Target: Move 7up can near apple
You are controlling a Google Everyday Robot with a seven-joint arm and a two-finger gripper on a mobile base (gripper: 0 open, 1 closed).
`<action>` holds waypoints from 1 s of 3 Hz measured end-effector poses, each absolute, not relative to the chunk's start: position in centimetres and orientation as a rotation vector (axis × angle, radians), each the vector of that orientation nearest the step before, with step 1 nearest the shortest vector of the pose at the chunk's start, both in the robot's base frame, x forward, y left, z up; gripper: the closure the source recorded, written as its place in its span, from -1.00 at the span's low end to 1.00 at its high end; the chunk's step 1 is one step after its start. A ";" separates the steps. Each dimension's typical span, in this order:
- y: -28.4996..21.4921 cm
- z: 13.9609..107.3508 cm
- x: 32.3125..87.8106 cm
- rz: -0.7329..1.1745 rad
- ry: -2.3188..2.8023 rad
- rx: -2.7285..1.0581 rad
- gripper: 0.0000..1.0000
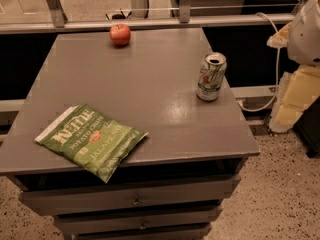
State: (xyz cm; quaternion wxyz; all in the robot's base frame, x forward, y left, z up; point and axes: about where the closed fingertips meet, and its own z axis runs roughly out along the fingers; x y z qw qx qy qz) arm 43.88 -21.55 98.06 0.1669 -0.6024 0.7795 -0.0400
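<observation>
Next, I move my gripper to the middle of the 7up can's body (pixel 211 76) and close it there, keeping the can upright for its move near the apple.
The 7up can (pixel 211 77) stands upright near the right edge of the grey table (pixel 150 94), silver-white with green and red marks and an open top. The red apple (pixel 120 34) sits at the far edge of the table, left of centre, well apart from the can. My gripper (pixel 294 100) shows as pale yellowish blocks under a white arm housing (pixel 307 31) at the right edge of the view. It is off the table, to the right of the can, and holds nothing that I can see.
A green Kettle chip bag (pixel 90 139) lies flat at the front left, overhanging the table's front edge. Drawers (pixel 135 199) sit below the tabletop. A rail and glass partition (pixel 150 21) run behind the table. A white cable (pixel 272 59) hangs at the right.
</observation>
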 end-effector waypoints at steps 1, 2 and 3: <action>-21.5 98.1 43.9 -0.115 2.218 -1.714 -1.00; -21.5 97.1 46.1 -0.109 2.191 -1.659 -1.00; -21.8 95.4 50.9 -0.089 2.137 -1.539 -1.00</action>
